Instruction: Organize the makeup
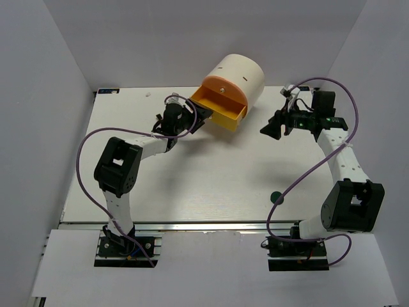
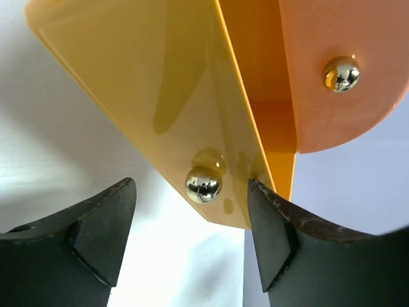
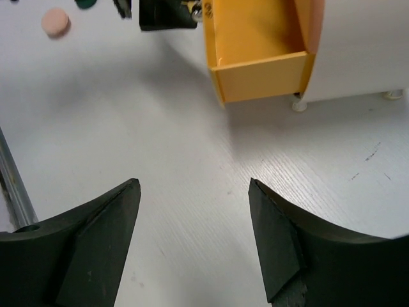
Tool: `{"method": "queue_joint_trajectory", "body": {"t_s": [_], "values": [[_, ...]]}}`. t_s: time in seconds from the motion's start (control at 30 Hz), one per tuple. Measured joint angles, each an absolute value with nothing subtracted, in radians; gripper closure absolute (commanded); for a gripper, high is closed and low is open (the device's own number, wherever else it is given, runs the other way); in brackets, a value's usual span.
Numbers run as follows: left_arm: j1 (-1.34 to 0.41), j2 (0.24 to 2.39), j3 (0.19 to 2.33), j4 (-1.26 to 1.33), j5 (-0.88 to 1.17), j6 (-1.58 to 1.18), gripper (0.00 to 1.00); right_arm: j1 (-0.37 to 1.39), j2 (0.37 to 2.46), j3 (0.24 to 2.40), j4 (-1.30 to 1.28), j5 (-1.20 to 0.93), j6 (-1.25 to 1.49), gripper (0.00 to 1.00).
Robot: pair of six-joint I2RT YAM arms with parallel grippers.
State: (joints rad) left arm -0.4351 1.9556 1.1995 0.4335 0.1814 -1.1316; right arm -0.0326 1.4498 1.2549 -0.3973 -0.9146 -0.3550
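I will next close my right gripper on the edge [image 1: 277, 193] of the dark green disc near my right arm.
My left gripper [image 2: 192, 187] is open, its jaws on either side of the gold knob [image 2: 203, 184] on the pulled-out yellow drawer [image 2: 153, 96], not clamping it. In the top view the left gripper [image 1: 203, 114] sits at that drawer's [image 1: 229, 115] front. My right gripper [image 3: 193, 185] is open with nothing in it, over bare table, right of the drawer [image 1: 269, 130]. A dark green disc [image 1: 276, 198] lies near the right arm. The right wrist view shows a peach round piece [image 3: 55, 22] and a dark green piece [image 3: 85, 3] on the table. Other makeup is out of view.
The big cream cylinder [image 1: 243, 73] stands at the back centre, its orange drawer [image 2: 332, 70] shut above the yellow one. What shows of the yellow drawer's inside [image 3: 252, 29] is empty. White walls enclose the table [image 1: 211, 179] on three sides.
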Motion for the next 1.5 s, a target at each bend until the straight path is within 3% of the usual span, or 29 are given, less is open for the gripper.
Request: {"method": "queue_joint_trajectory", "body": {"t_s": [0.2, 0.4, 0.63, 0.9, 1.23, 1.33, 1.5], "values": [[-0.435, 1.904, 1.192, 0.363, 0.173, -1.087, 0.15, -0.025, 1.450, 1.254, -0.692, -0.920, -0.749, 0.33], [-0.435, 1.702, 1.079, 0.265, 0.132, -1.006, 0.02, -0.013, 1.407, 1.130, -0.971, -0.831, -1.192, 0.42], [-0.429, 1.485, 0.951, 0.160, 0.067, -0.934, 0.02, -0.005, 1.400, 0.928, -1.075, -0.650, -1.472, 0.45], [-0.361, 1.304, 0.832, 0.006, -0.025, -0.883, 0.02, 0.023, 1.429, 0.801, -0.994, -0.454, -1.592, 0.48], [-0.305, 1.078, 0.773, -0.156, -0.146, -0.835, 0.02, 0.029, 1.546, 0.839, -0.869, -0.398, -1.576, 0.48], [-0.289, 1.046, 0.773, -0.205, -0.176, -0.825, 0.02, 0.034, 1.569, 0.860, -0.867, -0.398, -1.573, 0.51], [-0.254, 1.019, 0.775, -0.316, -0.228, -0.830, 0.02, 0.046, 1.573, 0.861, -0.854, -0.397, -1.575, 0.69]]}}
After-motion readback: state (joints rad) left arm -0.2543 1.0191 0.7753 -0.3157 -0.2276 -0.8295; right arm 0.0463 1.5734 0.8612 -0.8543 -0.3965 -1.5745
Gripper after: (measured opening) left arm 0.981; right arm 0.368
